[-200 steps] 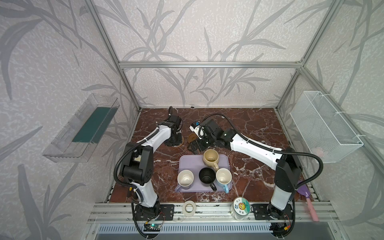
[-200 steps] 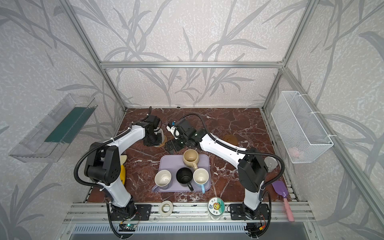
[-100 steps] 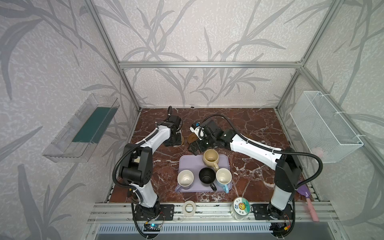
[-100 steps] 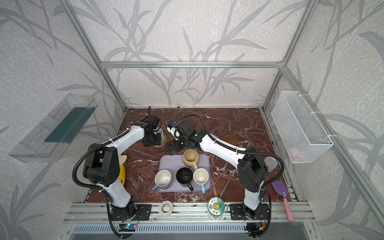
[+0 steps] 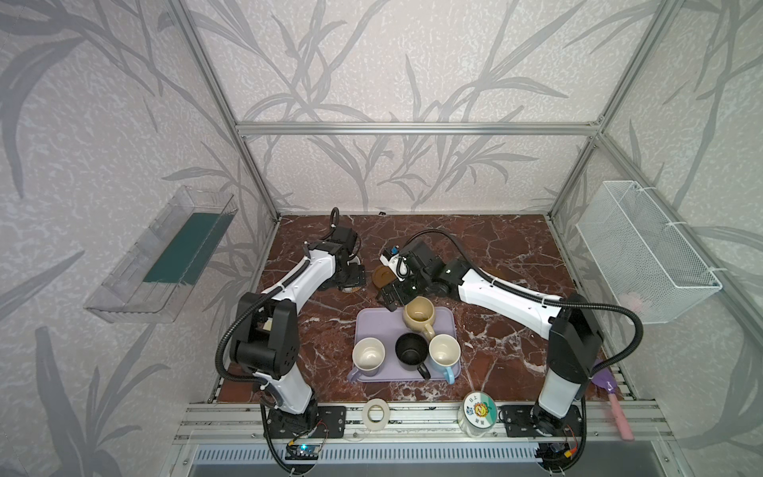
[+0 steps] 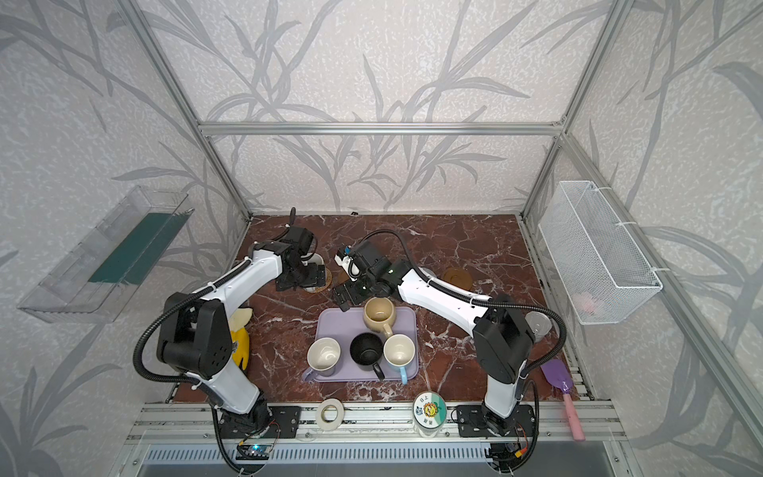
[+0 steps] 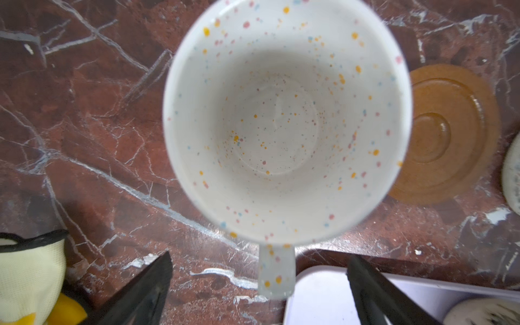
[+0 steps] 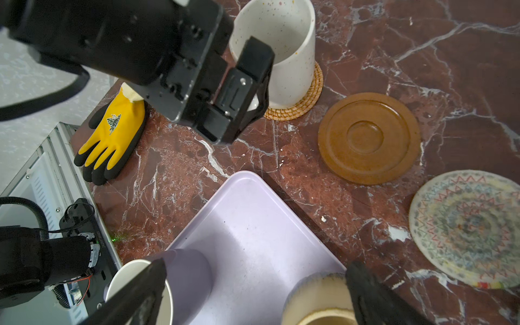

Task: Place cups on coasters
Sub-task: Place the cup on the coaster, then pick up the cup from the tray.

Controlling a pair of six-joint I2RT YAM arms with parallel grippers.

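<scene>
Next, my right gripper moves next to the handle of the beige cup (image 5: 429, 330), beside the black cup on the lavender tray, and closes there.
A white speckled cup (image 7: 284, 121) stands upright on the tan woven coaster (image 8: 306, 95) at the back left. My left gripper (image 7: 259, 281) is open, and the cup's handle (image 7: 275, 270) lies free between its fingers. In a top view this gripper (image 6: 307, 278) hides most of that cup. My right gripper (image 8: 256, 287) hangs open over the far corner of the lavender tray (image 8: 253, 239), between the lavender cup (image 8: 185, 275) and the beige cup (image 8: 318, 298). The black cup (image 5: 411, 351) and the light blue cup (image 5: 444, 354) are also on the tray. A brown wooden coaster (image 8: 368, 138) and a cream woven coaster (image 8: 467, 228) lie bare.
A yellow glove (image 8: 112, 132) lies at the left edge. Another brown coaster (image 6: 456, 277) and a tin can (image 6: 539, 324) sit behind the right arm. A tape roll (image 5: 375, 413) and a jar (image 5: 479, 413) stand on the front rail. A purple spatula (image 5: 611, 388) lies at the right.
My left gripper has opened and let go of the white cup's handle; the cup stays on the tan coaster. The right arm has barely moved.
</scene>
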